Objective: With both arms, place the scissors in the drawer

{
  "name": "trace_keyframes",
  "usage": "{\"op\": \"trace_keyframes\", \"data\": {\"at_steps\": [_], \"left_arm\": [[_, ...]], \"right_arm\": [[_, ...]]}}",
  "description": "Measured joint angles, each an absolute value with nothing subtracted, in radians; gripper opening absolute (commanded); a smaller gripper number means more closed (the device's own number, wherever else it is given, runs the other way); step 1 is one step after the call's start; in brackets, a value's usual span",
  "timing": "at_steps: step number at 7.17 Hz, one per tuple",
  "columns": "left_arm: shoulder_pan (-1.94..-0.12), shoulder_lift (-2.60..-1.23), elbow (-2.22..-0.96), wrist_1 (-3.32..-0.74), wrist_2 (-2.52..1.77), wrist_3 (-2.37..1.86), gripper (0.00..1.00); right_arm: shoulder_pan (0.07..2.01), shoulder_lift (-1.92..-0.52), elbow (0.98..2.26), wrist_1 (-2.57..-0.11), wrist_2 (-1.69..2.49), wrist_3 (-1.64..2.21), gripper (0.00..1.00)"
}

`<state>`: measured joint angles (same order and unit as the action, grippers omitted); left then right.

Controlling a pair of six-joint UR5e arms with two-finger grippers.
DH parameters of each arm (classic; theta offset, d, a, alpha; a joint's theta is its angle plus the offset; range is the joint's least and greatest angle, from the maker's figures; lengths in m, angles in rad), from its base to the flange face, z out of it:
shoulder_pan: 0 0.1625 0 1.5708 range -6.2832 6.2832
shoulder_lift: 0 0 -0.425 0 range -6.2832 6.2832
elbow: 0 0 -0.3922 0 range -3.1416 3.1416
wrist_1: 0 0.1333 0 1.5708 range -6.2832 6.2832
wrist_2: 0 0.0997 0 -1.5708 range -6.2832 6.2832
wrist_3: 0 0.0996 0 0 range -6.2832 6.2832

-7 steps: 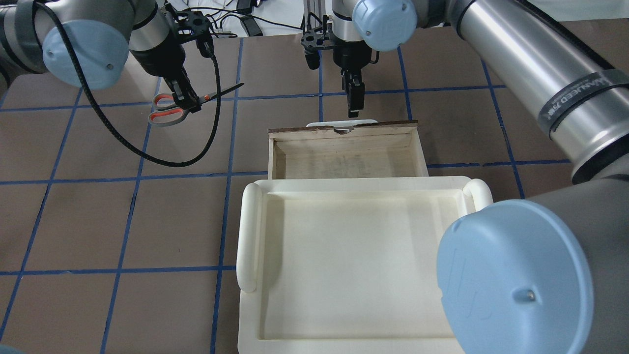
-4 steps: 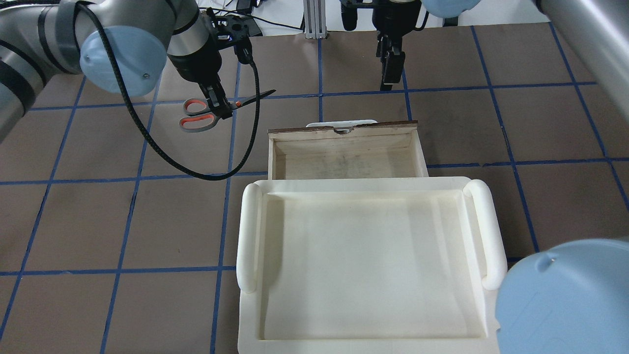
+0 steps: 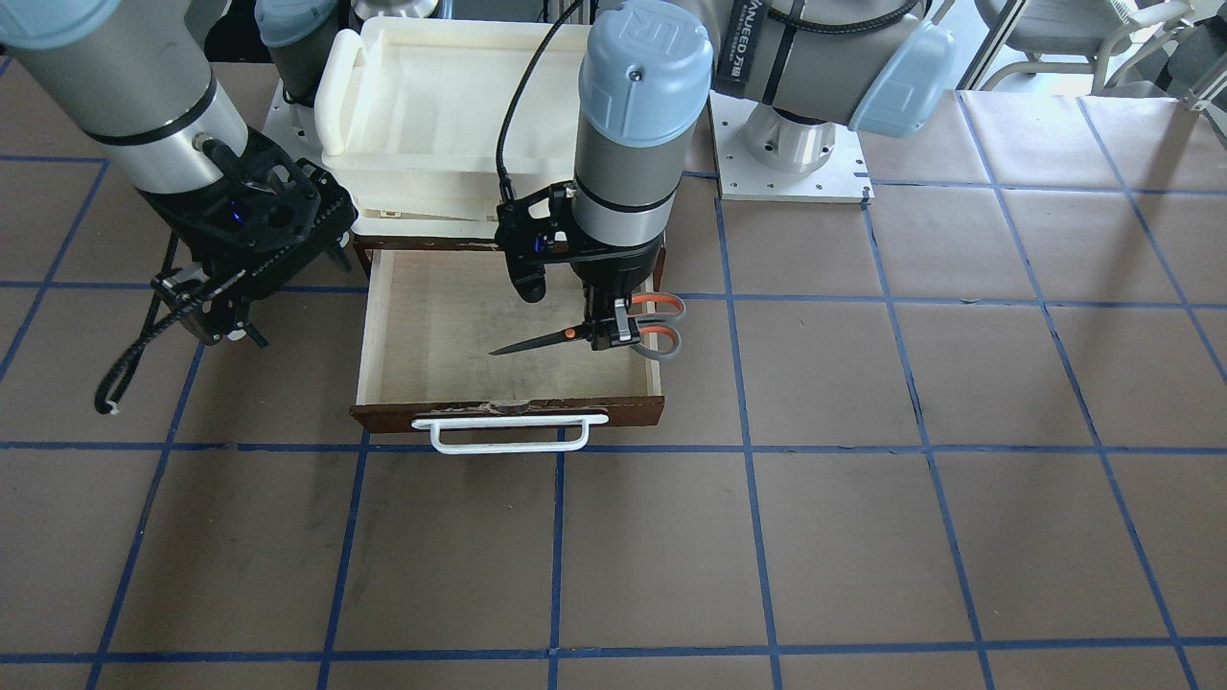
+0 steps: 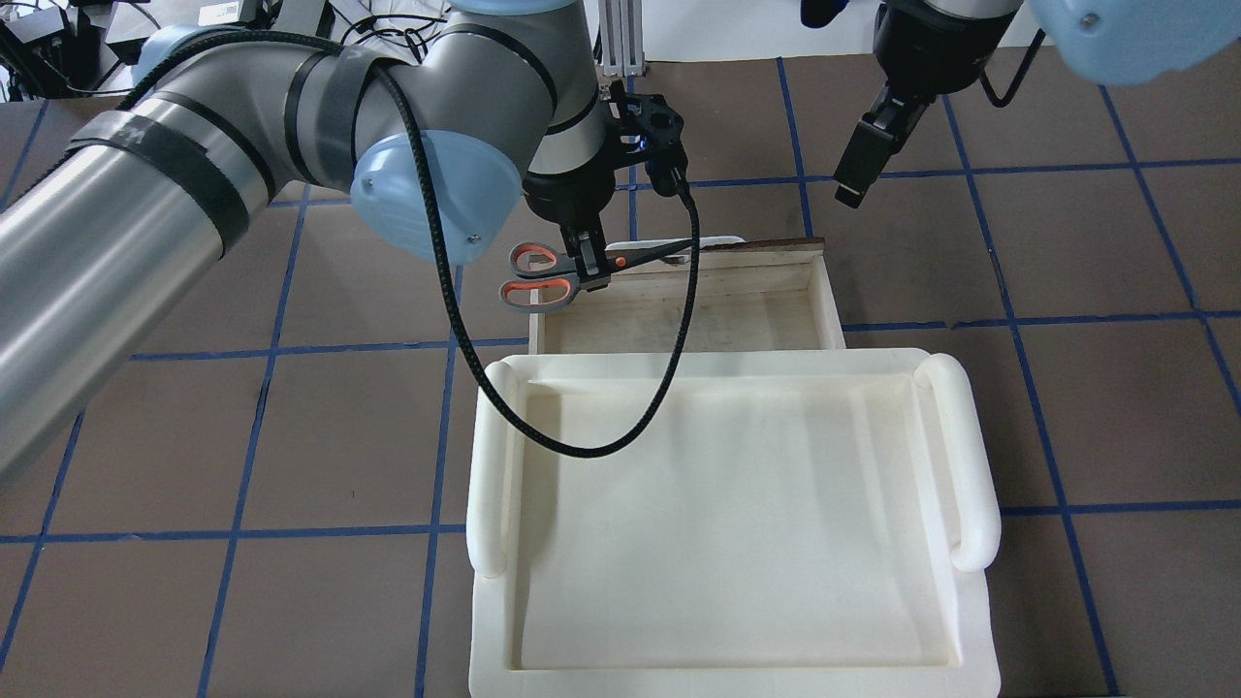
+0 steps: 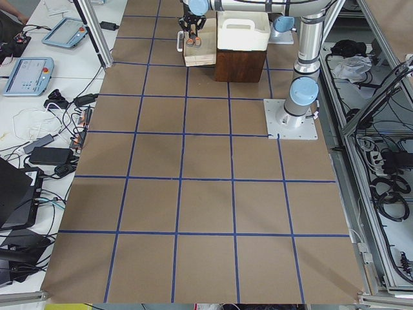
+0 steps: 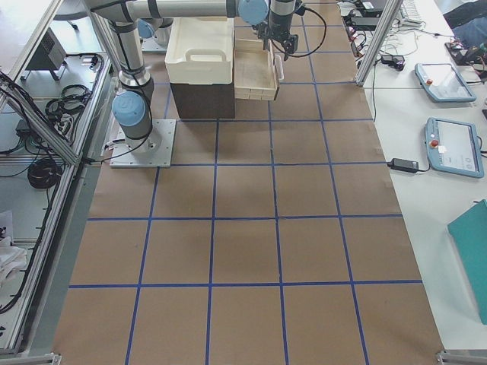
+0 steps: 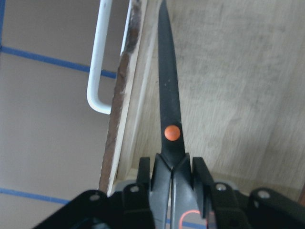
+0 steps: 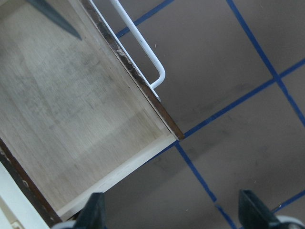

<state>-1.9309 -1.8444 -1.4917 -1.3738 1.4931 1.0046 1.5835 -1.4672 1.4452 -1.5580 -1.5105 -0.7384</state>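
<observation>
Next, my left gripper releases the scissors on the middle of the pale drawer's bottom [image 3: 523,345] [image 7: 207,31], behind the white bar handle.
The scissors [image 4: 549,278] have dark blades and grey, orange-lined handles. My left gripper [image 4: 588,268] is shut on them near the pivot. It holds them level above the open drawer [image 4: 826,291]. In the front view the blades [image 3: 537,341] point over the pale drawer floor and the handles [image 3: 659,326] hang over the drawer's side wall. The left wrist view shows the scissors [image 7: 169,109] between my fingers [image 7: 143,174], beside the white bar handle [image 7: 97,62]. My right gripper [image 4: 853,184] is open and empty, off the drawer's far right corner.
A cream-white plastic tray [image 4: 490,456] sits on top of the dark cabinet [image 6: 202,99], just behind the open drawer. The left arm's black cable [image 4: 620,441] loops over the tray. Blue tape lines cross the brown table [image 3: 863,479].
My left arm has carried the scissors rightward from the open table to over the drawer's left side. My right gripper has pulled away from the drawer handle, to the right.
</observation>
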Motion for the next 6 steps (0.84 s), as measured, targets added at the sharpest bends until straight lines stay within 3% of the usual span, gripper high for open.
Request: {"op": "trace_keyframes", "data": {"at_steps": [3,6], "left_arm": [[-1.952,-1.863,-1.497,-1.358,1.455,1.064,0.0],[-1.979,-1.9,-1.501,-1.34,1.456,1.062,0.0]], "right_arm": [[1.58,-1.527,1.468,-1.485,-1.524,-0.231,1.0],[1.58,-1.565,1.481,-1.407,-1.523,-0.094,1.0]]}}
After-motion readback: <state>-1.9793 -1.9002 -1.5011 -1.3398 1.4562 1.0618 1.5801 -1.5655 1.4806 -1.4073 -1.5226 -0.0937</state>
